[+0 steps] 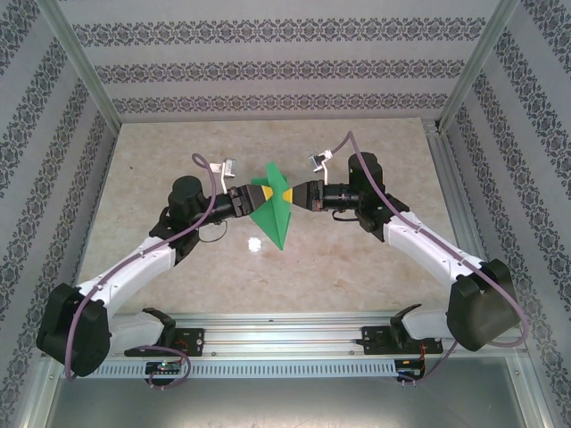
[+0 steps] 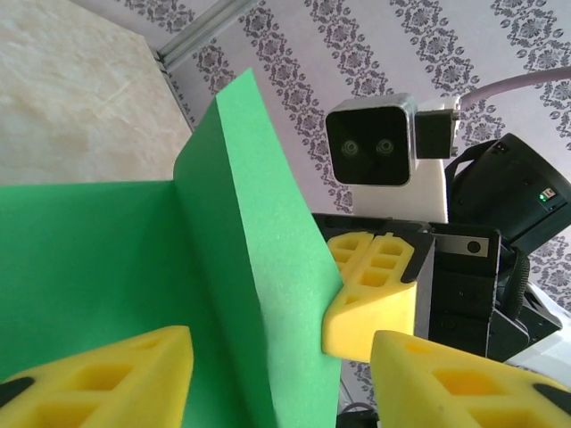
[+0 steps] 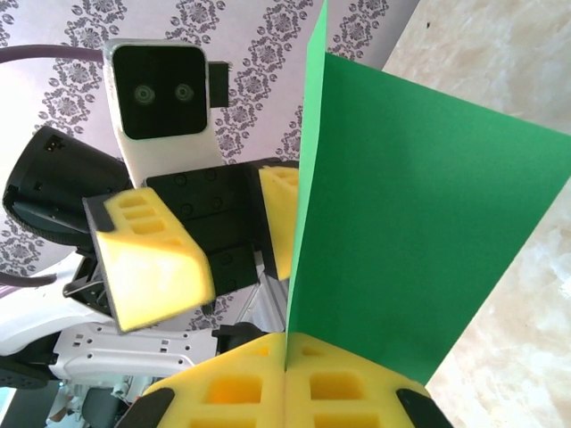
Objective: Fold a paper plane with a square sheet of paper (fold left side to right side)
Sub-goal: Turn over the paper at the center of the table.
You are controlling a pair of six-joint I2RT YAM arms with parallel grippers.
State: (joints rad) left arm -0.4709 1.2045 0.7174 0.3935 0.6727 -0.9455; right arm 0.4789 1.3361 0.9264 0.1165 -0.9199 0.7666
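Note:
I will hold the paper with my left gripper while my right gripper takes the paper's pointed tip [image 1: 282,245], since my right gripper pinches the paper's edge away from that tip.
The bright green sheet of paper [image 1: 272,212] hangs above the table between both grippers, folded into a pointed dart shape like a paper plane, with one tip up and one down. My right gripper [image 1: 288,193] is shut on the paper's edge, its yellow pads pressed together around the sheet [image 3: 410,241] in the right wrist view [image 3: 285,367]. My left gripper [image 1: 263,193] faces it from the left. Its yellow fingers [image 2: 98,374] stand apart on either side of a raised fold of the paper [image 2: 259,259], not pressing it. The right gripper [image 2: 370,285] pinches the fold's far edge.
The marble-look tabletop [image 1: 357,267] lies below the paper, with patterned walls on three sides and metal frame posts [image 1: 464,80] at the corners. A metal rail [image 1: 285,343] with both arm bases runs along the near edge.

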